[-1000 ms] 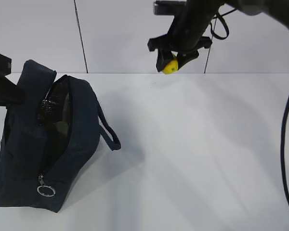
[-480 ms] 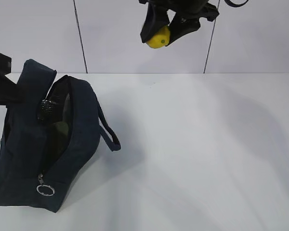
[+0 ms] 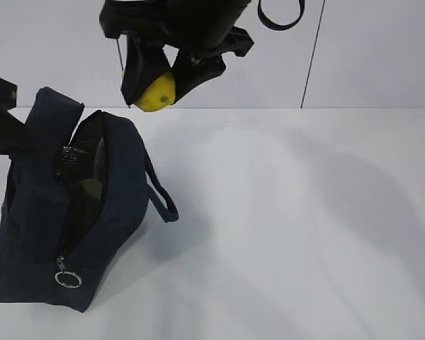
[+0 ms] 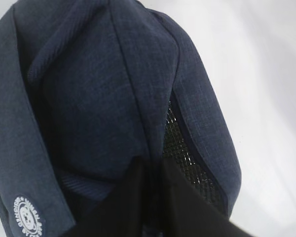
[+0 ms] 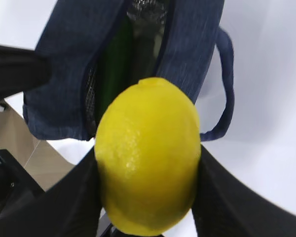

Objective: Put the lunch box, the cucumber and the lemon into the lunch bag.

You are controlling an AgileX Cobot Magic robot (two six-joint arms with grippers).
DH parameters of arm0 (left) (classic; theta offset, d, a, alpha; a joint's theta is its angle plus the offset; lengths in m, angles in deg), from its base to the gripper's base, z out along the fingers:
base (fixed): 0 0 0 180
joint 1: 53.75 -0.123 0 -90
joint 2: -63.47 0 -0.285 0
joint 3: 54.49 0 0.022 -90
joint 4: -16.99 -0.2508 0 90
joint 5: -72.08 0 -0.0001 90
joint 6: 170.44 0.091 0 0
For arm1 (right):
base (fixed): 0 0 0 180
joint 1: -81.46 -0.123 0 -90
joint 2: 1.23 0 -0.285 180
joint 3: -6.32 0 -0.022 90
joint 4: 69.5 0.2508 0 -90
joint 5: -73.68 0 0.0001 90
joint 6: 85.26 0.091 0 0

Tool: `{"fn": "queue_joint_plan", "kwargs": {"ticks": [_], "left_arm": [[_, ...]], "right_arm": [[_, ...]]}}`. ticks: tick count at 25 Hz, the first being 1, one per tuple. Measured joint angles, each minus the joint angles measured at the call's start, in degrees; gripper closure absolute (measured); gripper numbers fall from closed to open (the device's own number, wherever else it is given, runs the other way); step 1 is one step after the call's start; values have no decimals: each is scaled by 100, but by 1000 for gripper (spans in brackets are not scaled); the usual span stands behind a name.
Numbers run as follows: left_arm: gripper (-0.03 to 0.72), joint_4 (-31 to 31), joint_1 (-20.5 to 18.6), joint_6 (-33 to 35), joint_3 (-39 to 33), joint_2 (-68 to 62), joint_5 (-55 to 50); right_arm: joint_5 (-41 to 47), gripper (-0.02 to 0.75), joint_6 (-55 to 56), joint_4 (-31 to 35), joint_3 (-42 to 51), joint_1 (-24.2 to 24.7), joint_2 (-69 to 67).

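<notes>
My right gripper will release the yellow lemon on the dull greenish surface inside the lunch bag (image 3: 81,188) (image 5: 141,43), so that it lies beside the cucumber. The lemon is now held higher than the bag, still off to the right of its opening.
The dark navy lunch bag (image 3: 106,205) lies at the left with its top zipper open. My right gripper (image 3: 153,91) hangs higher than the bag, to the right of its opening, shut on the yellow lemon (image 3: 158,94). In the right wrist view the lemon (image 5: 148,153) fills the space between the two black fingers, with the bag's opening beyond it. The dark green cucumber (image 5: 116,59) lies inside the bag. A dull greenish surface (image 3: 91,190) shows deeper in; I cannot tell whether it is the lunch box. My left gripper (image 4: 155,165) is shut on the bag's edge beside the mesh lining (image 4: 180,143).
The white table (image 3: 297,227) stretches to the right of the bag. A loop handle (image 3: 159,195) sticks out from the bag's right side. The zipper's metal ring pull (image 3: 67,280) lies at the bag's near end.
My right gripper has carried the lemon leftwards from the back middle towards the bag's opening. The bag and my left gripper have stayed put.
</notes>
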Motion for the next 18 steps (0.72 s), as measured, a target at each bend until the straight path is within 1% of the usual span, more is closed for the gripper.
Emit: {"fn": "queue_joint_plan", "kwargs": {"ticks": [5,7,10,13,15,18], "left_arm": [[659,13,0,0,0,0,14],[659,24,0,0,0,0,14],[659,35,0,0,0,0,14],[659,35,0,0,0,0,14],[659,35,0,0,0,0,18],[659,35,0,0,0,0,27]], "right_arm": [[-11,346,95,3,508,-151,49],[-52,346,95,-16,893,-274,241],[-706,346,156,41,1631,-449,748],[-1686,346,179,463,2488,-479,1258],[-2242,346,132,882,2957,-488,1428],[-2549,346,-278,1655,3234,-488,1404]]}}
